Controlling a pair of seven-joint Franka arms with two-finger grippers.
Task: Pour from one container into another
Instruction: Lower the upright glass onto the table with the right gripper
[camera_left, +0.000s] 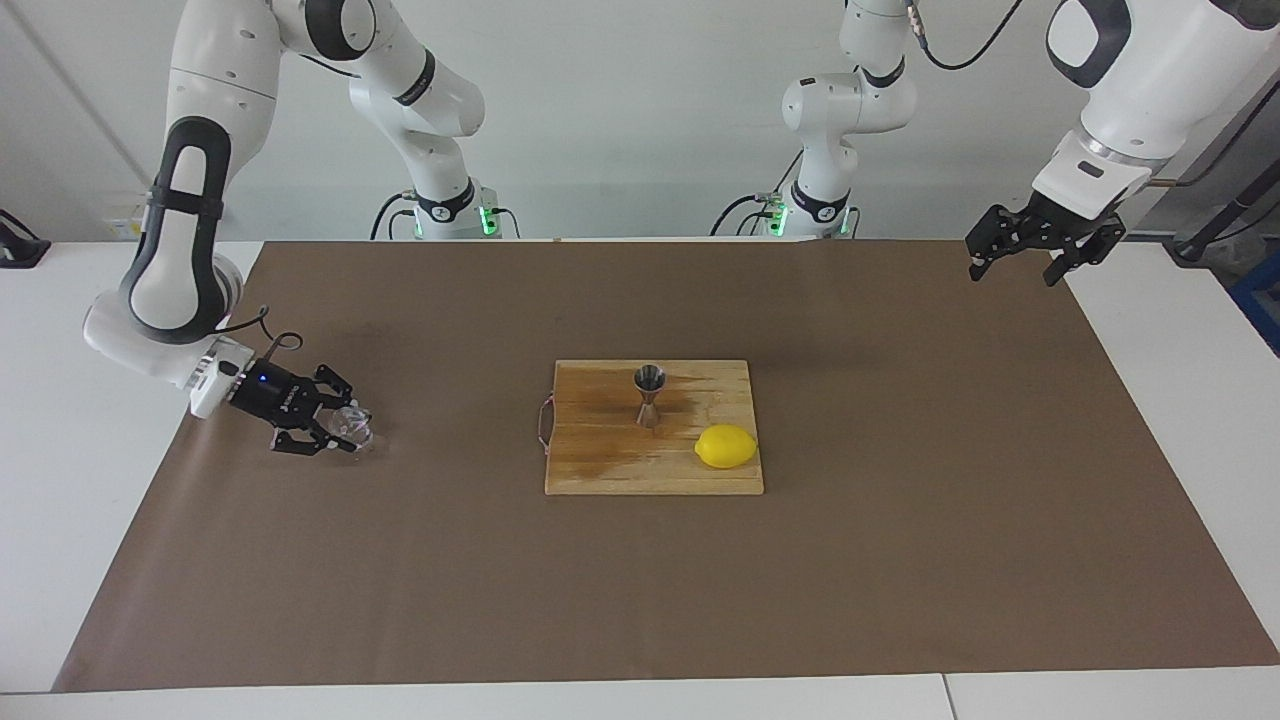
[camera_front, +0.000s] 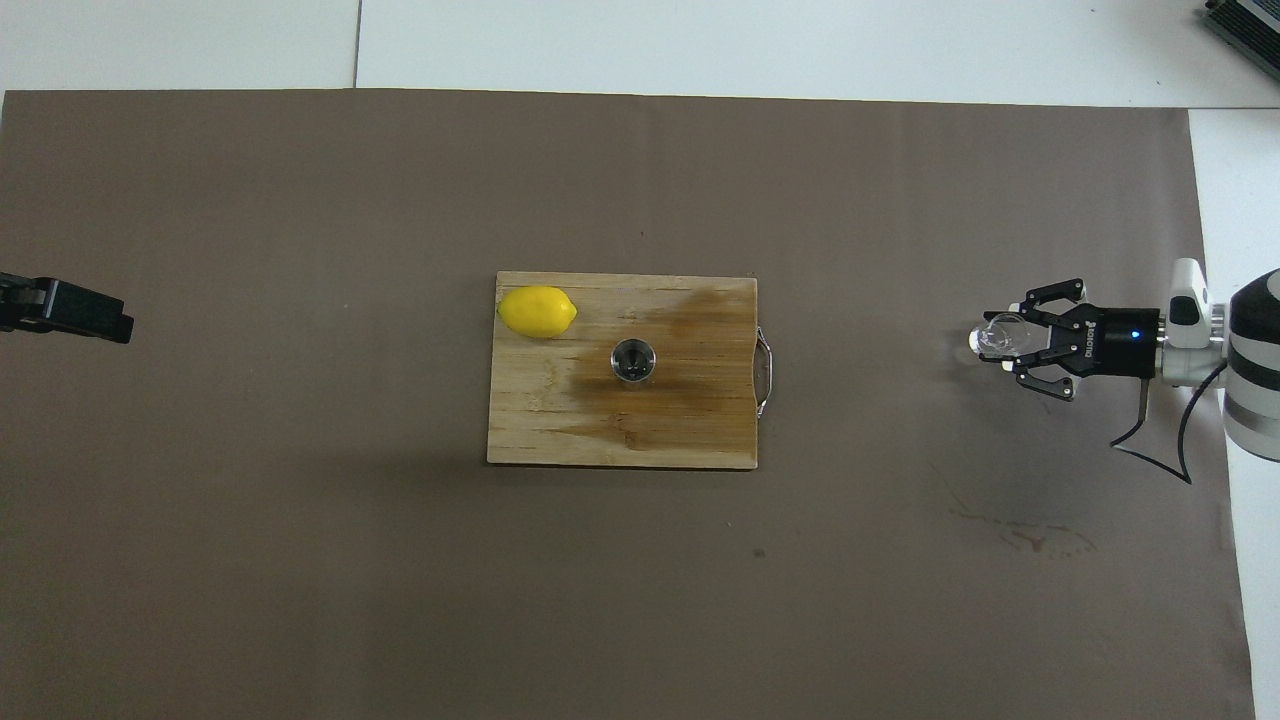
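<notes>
I will set the clear glass cup with my right gripper on the bare brown mat (camera_front: 991, 342) near the right arm's end.
The clear glass cup (camera_left: 353, 425) (camera_front: 999, 335) is held sideways-on by my right gripper (camera_left: 346, 429) (camera_front: 1006, 340), which is shut on it. It hangs low over the brown mat toward the right arm's end of the table; I cannot tell whether it touches the mat. The steel jigger (camera_left: 649, 394) (camera_front: 633, 360) stands upright on the wooden cutting board (camera_left: 600, 470) (camera_front: 540, 425) at mid-table, well apart from the cup. Raised over the mat's corner at the left arm's end, my left gripper (camera_left: 1013, 274) (camera_front: 88, 316) waits open and holds nothing.
A yellow lemon (camera_left: 726, 446) (camera_front: 538, 311) lies on the board's corner, farther from the robots than the jigger. The board shows a dark wet stain and has a wire handle (camera_front: 764, 371). A faint stain (camera_front: 1020, 535) marks the mat.
</notes>
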